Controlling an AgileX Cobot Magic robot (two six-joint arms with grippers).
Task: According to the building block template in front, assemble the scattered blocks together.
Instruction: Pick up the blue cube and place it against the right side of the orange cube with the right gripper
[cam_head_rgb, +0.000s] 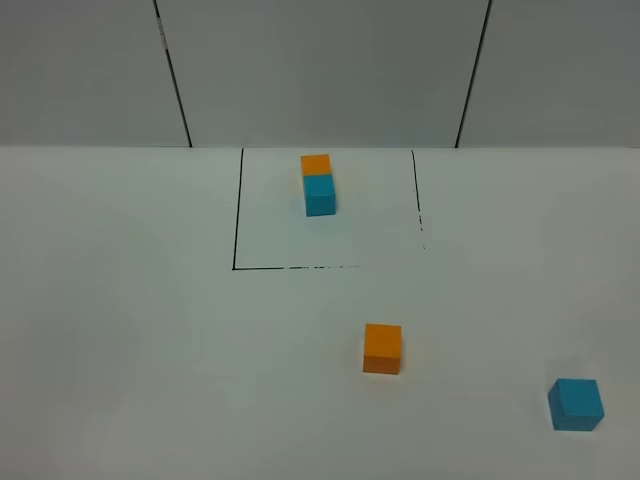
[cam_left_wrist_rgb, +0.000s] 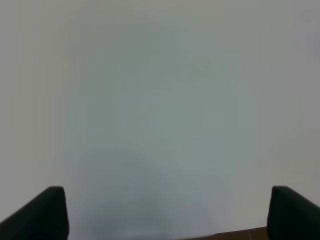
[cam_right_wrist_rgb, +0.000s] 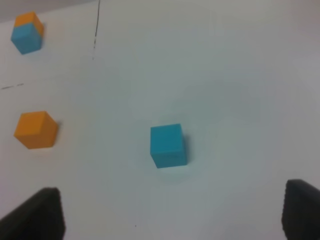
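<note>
The loose cyan cube, far from the black-lined square, is next for my right gripper, which should go there and close on the cyan cube's opposite sides (cam_head_rgb: 576, 404) (cam_right_wrist_rgb: 168, 145).
The template (cam_head_rgb: 319, 183), a small orange cube joined to a small cyan cube, stands inside a black-lined square at the back of the white table; it also shows in the right wrist view (cam_right_wrist_rgb: 26, 33). The loose orange cube (cam_head_rgb: 382, 348) lies in front of the square, seen in the right wrist view too (cam_right_wrist_rgb: 35, 130). The loose cyan cube (cam_head_rgb: 575, 404) lies at the front right. My right gripper (cam_right_wrist_rgb: 172, 215) is open above the table, with the cyan cube (cam_right_wrist_rgb: 168, 145) ahead of its fingertips and apart from them. My left gripper (cam_left_wrist_rgb: 167, 215) is open over bare table. Neither arm shows in the high view.
The black-lined square (cam_head_rgb: 236, 210) marks the template's area at the back middle. A grey panelled wall (cam_head_rgb: 320, 70) rises behind the table. A brown strip (cam_left_wrist_rgb: 235, 233) shows between the left fingertips.
</note>
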